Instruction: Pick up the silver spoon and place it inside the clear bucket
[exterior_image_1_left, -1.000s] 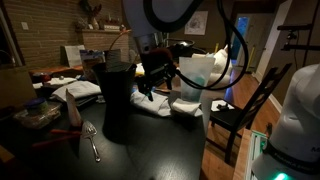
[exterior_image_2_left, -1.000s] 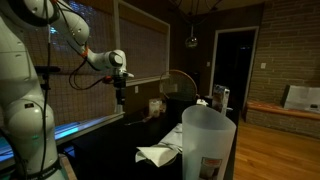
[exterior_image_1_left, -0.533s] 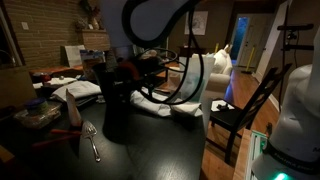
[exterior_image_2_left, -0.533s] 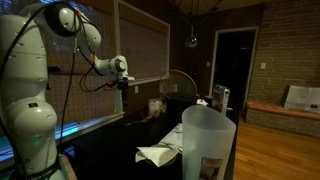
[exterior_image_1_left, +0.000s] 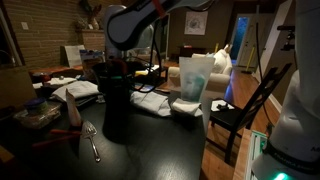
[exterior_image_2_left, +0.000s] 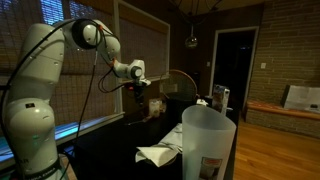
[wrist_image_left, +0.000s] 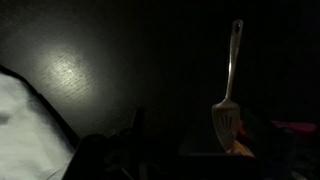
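I should move my gripper next to the narrow part of the handle (exterior_image_1_left: 92, 136) (wrist_image_left: 229, 96) beside the tines of the silver fork, and then close it there.
The silver fork (exterior_image_1_left: 92, 140) lies on the dark table near the front, tines toward the back, just in front of the tall black container (exterior_image_1_left: 116, 100). In the wrist view the fork (wrist_image_left: 228, 100) shows at the right, handle pointing up. The clear bucket (exterior_image_1_left: 193, 78) stands at the table's far right side and fills the foreground in an exterior view (exterior_image_2_left: 207, 140). My gripper (exterior_image_1_left: 130, 68) hangs above the table in front of the black container, not far from the fork. It also shows in an exterior view (exterior_image_2_left: 135, 92). Its dark fingers (wrist_image_left: 195, 150) look apart and empty.
A red-handled tool (exterior_image_1_left: 72, 115) lies left of the fork. White cloths (exterior_image_1_left: 150, 102) lie between the black container and the bucket; one shows in the wrist view (wrist_image_left: 20, 130). Papers and clutter (exterior_image_1_left: 75, 90) crowd the left. A wooden chair (exterior_image_1_left: 245, 110) stands beside the table.
The arm has swung across the table, leftward in one exterior view and rightward in the other. The gripper has moved over the front of the table toward the fork and the black container. The fork and bucket have not moved.
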